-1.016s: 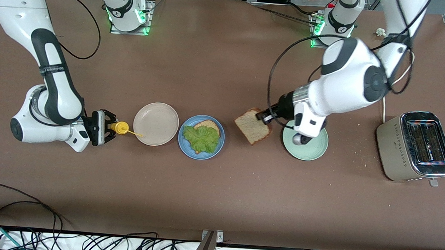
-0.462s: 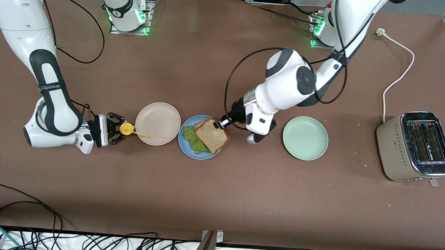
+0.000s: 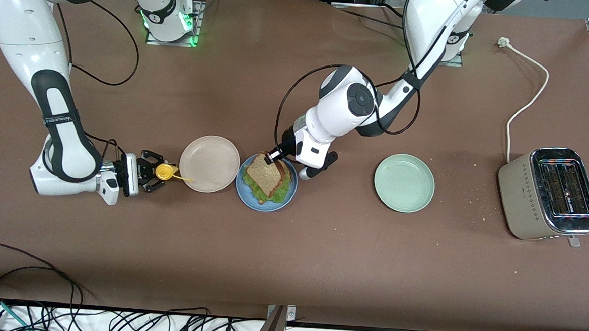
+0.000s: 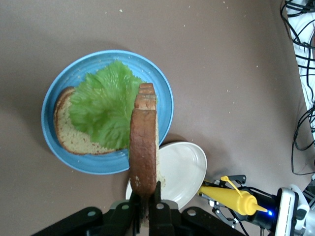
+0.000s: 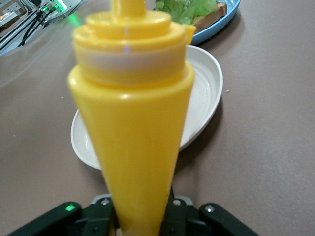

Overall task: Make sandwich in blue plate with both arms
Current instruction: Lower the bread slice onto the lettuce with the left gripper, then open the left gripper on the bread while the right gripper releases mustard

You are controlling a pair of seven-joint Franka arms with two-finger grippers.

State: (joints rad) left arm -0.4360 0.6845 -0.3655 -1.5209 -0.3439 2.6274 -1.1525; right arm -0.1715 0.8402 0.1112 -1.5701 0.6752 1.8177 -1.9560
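Note:
Next, my left gripper lets go of the second bread slice on the green lettuce leaf (image 3: pixel 260 180) (image 4: pixel 117 119), toward the side of the beige plate.
The blue plate (image 3: pixel 290 190) holds a brown bread slice (image 4: pixel 66 135) with a ruffled green lettuce leaf (image 4: pixel 106 110) on it. Over this plate my left gripper (image 3: pixel 273 157) is shut on the crust of a second bread slice (image 3: pixel 265 176), which hangs tilted on edge above the lettuce (image 3: pixel 283 189). In the left wrist view that slice (image 4: pixel 143 147) shows edge-on between the fingers of my left gripper (image 4: pixel 146 191). Toward the right arm's end, my right gripper (image 3: pixel 148 171) is shut on a yellow sauce bottle (image 3: pixel 162 171), whose nozzle points at the beige plate (image 3: pixel 209 151). The bottle (image 5: pixel 133 123) fills the right wrist view.
The beige plate (image 4: pixel 184 169) lies beside the blue one. A pale green plate (image 3: pixel 403 182) lies toward the left arm's end, with a toaster (image 3: pixel 550 194) past it and its cord (image 3: pixel 527 97) trailing on the brown table. Crumbs are scattered near the toaster.
My left arm has carried the bread slice from beside the green plate to over the blue plate and tilted it steeper. The right gripper with the bottle has shifted slightly.

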